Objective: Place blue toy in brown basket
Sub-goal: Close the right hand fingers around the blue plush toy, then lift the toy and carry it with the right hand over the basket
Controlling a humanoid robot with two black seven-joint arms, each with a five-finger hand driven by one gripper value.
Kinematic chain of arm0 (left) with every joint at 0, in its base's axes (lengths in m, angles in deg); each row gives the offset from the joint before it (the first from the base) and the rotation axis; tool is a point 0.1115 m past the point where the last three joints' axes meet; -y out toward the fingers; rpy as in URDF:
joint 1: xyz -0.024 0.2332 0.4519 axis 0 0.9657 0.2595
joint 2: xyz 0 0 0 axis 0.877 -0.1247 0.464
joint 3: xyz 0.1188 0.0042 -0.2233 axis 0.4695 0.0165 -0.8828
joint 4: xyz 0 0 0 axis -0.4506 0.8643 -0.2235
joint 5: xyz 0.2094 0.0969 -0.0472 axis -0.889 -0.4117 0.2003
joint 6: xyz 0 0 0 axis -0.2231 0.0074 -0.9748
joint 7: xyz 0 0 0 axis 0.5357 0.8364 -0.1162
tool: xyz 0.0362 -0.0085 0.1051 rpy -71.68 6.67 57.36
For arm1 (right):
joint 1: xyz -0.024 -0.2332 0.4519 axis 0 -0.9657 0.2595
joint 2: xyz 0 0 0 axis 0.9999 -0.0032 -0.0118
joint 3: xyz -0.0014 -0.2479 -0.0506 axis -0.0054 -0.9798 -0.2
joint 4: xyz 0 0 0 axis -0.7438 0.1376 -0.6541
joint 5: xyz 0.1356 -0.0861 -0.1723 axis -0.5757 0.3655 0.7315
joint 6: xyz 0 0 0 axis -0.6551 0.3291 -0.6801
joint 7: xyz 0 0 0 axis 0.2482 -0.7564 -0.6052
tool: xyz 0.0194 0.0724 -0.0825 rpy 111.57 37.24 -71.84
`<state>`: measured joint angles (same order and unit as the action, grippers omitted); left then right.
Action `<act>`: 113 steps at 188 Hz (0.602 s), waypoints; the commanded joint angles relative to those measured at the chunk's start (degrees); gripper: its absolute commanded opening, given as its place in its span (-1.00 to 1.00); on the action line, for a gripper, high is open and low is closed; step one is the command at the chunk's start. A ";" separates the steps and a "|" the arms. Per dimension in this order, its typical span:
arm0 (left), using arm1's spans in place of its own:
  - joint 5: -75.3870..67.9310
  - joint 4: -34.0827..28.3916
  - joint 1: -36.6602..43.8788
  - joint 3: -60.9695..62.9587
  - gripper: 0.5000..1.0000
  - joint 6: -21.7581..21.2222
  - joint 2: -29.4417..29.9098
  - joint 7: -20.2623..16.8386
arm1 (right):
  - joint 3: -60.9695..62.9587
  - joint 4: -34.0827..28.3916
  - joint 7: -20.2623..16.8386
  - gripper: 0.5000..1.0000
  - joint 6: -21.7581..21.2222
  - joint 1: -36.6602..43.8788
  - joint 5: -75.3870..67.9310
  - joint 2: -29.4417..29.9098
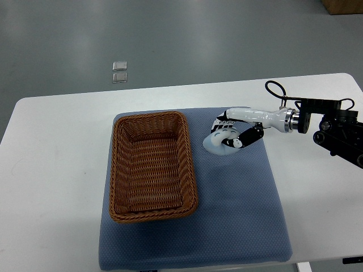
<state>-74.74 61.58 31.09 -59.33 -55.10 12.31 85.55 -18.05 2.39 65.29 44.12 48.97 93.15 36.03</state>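
Note:
My right gripper will let go of the blue toy in the brown basket (133, 152), by the basket's long side opposite the arm.
The blue toy (214, 144) is a pale blue and white rounded figure lying on the blue mat, just right of the brown basket (151, 165). The basket is an empty rectangular wicker one on the mat's left half. My right hand (231, 131) reaches in from the right edge and sits over the toy, its white and black fingers curled around the toy's upper right side. The toy rests on the mat, a short gap from the basket's right rim. The left arm is out of view.
The blue mat (238, 209) lies on a white table (51, 170). Two small clear squares (119, 72) sit on the grey floor beyond the table's far edge. A brown box corner (343, 5) shows at the top right.

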 commanded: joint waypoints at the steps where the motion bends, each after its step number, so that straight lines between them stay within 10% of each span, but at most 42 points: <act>1: 0.00 0.00 0.00 0.00 1.00 0.01 0.00 0.00 | 0.88 -0.04 3.63 -1.00 2.23 0.07 0.00 0.76; 113: 0.00 0.00 0.00 0.00 1.00 0.01 0.00 0.00 | 0.79 3.66 0.20 -1.00 1.27 9.47 0.18 15.97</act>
<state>-74.74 61.58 31.09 -59.33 -55.09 12.31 85.55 -16.81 3.52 68.32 45.80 57.23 93.14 46.66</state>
